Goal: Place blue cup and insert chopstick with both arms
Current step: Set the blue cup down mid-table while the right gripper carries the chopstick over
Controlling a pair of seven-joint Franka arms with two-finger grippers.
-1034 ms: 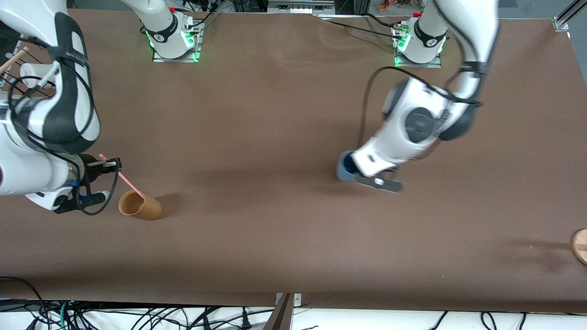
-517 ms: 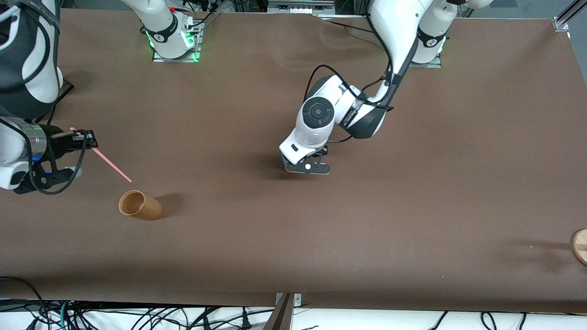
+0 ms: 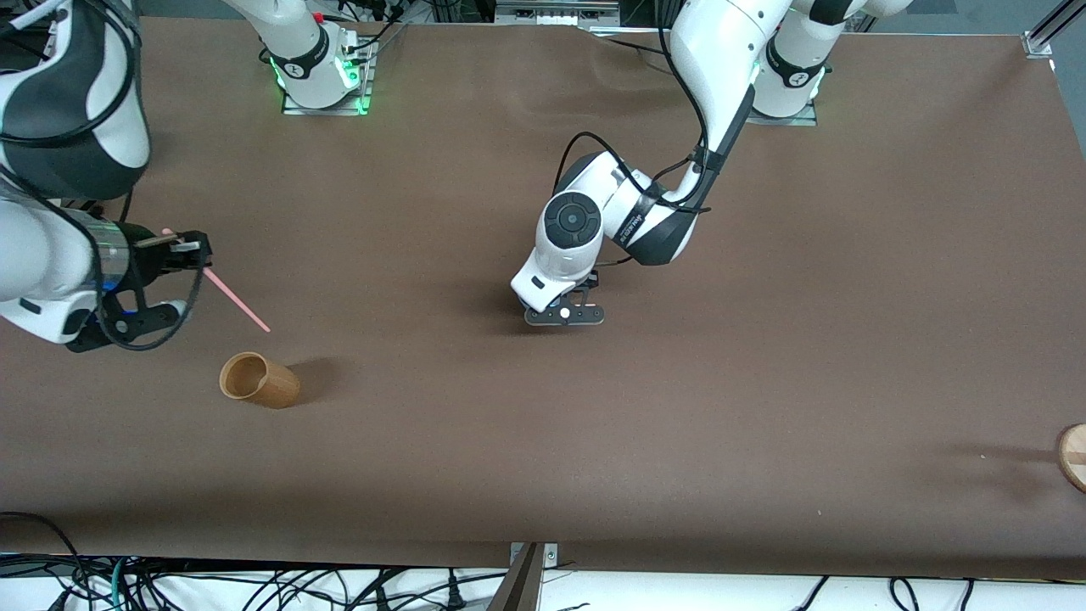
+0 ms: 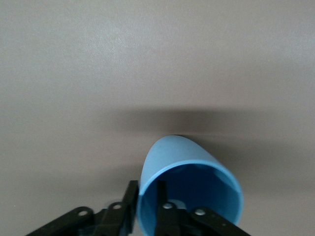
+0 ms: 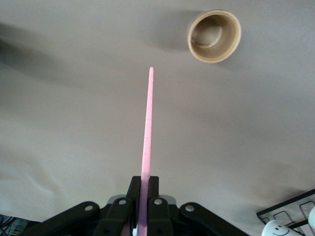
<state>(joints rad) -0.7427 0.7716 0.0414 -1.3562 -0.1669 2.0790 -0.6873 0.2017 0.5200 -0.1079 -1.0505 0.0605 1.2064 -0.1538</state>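
Note:
Next, my right gripper releases the pink chopstick inside the blue cup [image 3: 545, 299], at my left gripper's spot in the middle of the table.
My left gripper [image 3: 564, 314] is low over the middle of the table. In the front view the arm hides the blue cup. In the left wrist view the left gripper [image 4: 146, 191] is shut on the wall of the blue cup [image 4: 172, 157], one finger inside and one outside. My right gripper [image 3: 192, 251] is in the air near the right arm's end and is shut on the pink chopstick [image 3: 236, 299]. The chopstick slants down toward the table. In the right wrist view the right gripper [image 5: 144, 183] holds the chopstick [image 5: 147, 128], whose tip is clear of the tan cup.
A tan wooden cup [image 3: 259, 382] stands below the chopstick's tip, nearer the front camera; it also shows in the right wrist view [image 5: 214, 36]. A round wooden piece [image 3: 1073, 456] sits at the table edge at the left arm's end. A rack with a white cup [image 5: 281, 228] is beside the right arm.
My left arm carried the blue cup from the left arm's side to the table's middle. My right gripper lifted the chopstick's tip off the tan cup, then shifted slightly toward the middle.

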